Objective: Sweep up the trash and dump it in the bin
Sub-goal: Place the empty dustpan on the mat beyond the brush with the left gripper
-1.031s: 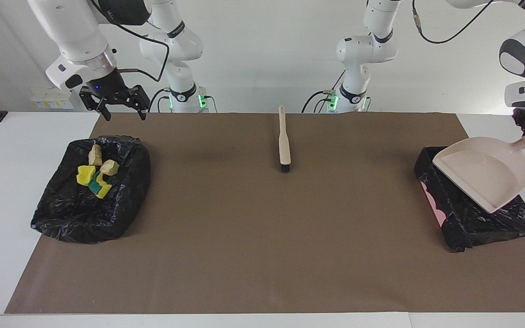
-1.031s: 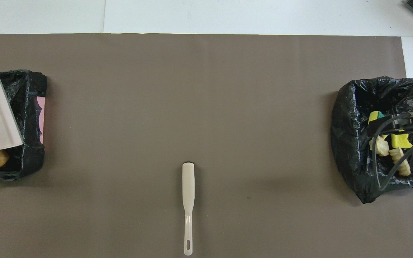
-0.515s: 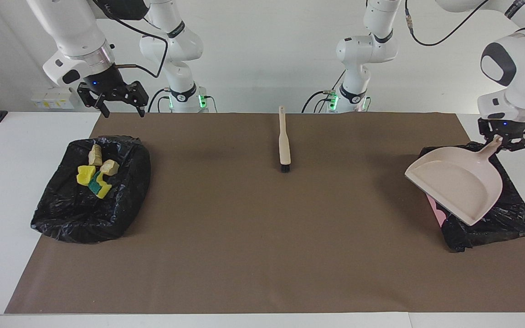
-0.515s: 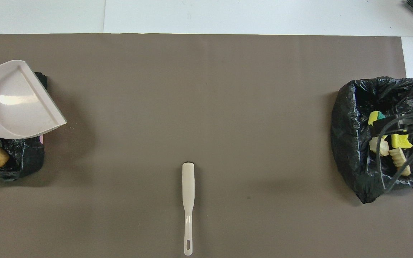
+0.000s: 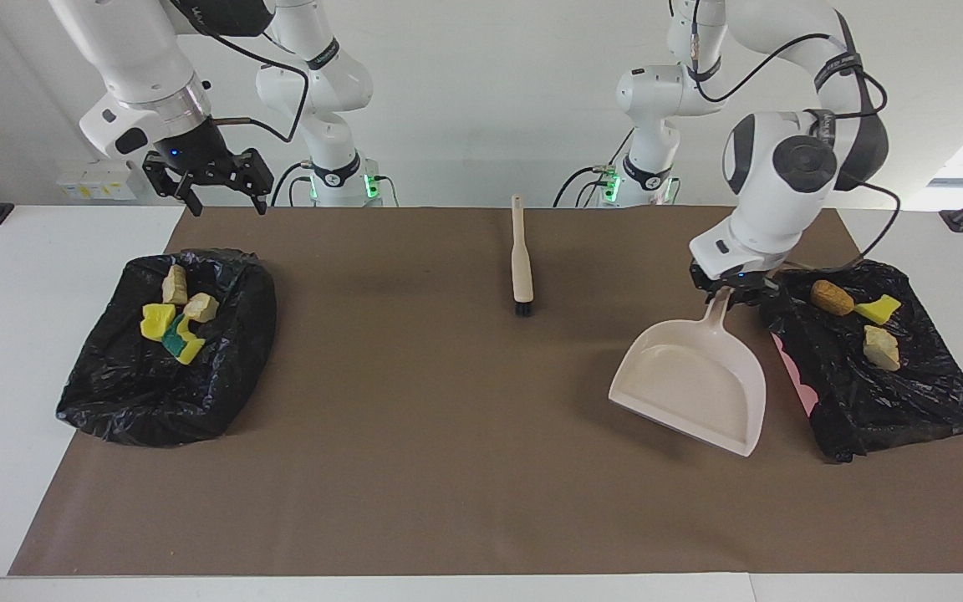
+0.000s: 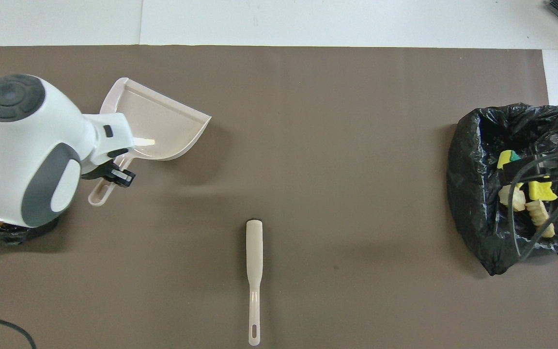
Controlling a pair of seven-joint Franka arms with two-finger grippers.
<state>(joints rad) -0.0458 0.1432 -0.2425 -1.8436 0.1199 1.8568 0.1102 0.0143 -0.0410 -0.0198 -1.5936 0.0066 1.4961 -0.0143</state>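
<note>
The beige dustpan, now hanging low over the brown mat, will be let go by my left gripper on the mat (image 6: pixel 254 133) just past the brush's bristle end, in line with it.
My left gripper (image 5: pixel 732 293) is shut on the handle of the empty beige dustpan (image 5: pixel 690 389), which hangs tilted low over the brown mat beside the black-bagged bin (image 5: pixel 908 393) at the left arm's end. In that bin lies trash: a brown lump (image 5: pixel 831 297), a yellow sponge bit (image 5: pixel 878 309) and a beige chunk (image 5: pixel 881 347). The bin (image 5: pixel 139 393) at the right arm's end holds yellow sponge bits (image 5: pixel 157 320) and beige chunks (image 5: pixel 174 286). My right gripper (image 5: pixel 218 201) waits open, up in the air by that bin's rim on the robots' side. From overhead, the dustpan (image 6: pixel 155 123) shows beside the left gripper (image 6: pixel 114 172).
The beige brush (image 5: pixel 521 267) lies on the mat (image 5: pixel 448 468) midway between the arms, bristles pointing away from the robots; it is also seen from overhead as the brush (image 6: pixel 254 271). The left arm covers most of its bin from above.
The left arm has swung the dustpan off its bin toward the table's middle and lowered it, uncovering the trash in that bin. The right gripper has risen slightly.
</note>
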